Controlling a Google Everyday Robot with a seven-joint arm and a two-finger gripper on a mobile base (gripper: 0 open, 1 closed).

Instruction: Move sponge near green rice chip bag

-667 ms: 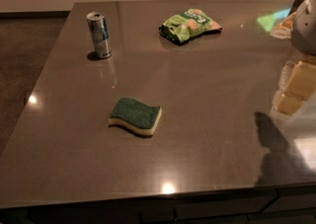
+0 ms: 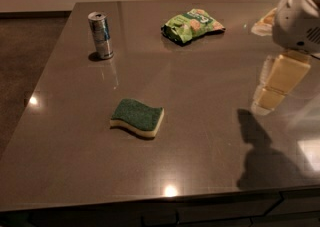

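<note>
The dark green sponge is next: next my gripper goes to it and closes on the sponge's middle [image 2: 138,117], to carry it toward the bag.
The sponge [image 2: 137,116], dark green on top over pale yellow foam, lies flat on the dark table [image 2: 200,136], left of centre and toward the front. The green rice chip bag [image 2: 192,25] lies at the back of the table, right of centre, well apart from the sponge. My gripper [image 2: 279,82], with pale yellow pads under a white housing, hangs above the table at the right edge of the view. It is far to the right of the sponge and holds nothing that I can see. Its shadow falls on the table's front right.
A silver-blue can [image 2: 101,35] stands upright at the back left of the table. The table's front edge runs along the bottom of the view, and its left edge drops to a dark floor [image 2: 25,61].
My gripper has shifted slightly to the left, toward the table's middle. The sponge, bag and can have not moved.
</note>
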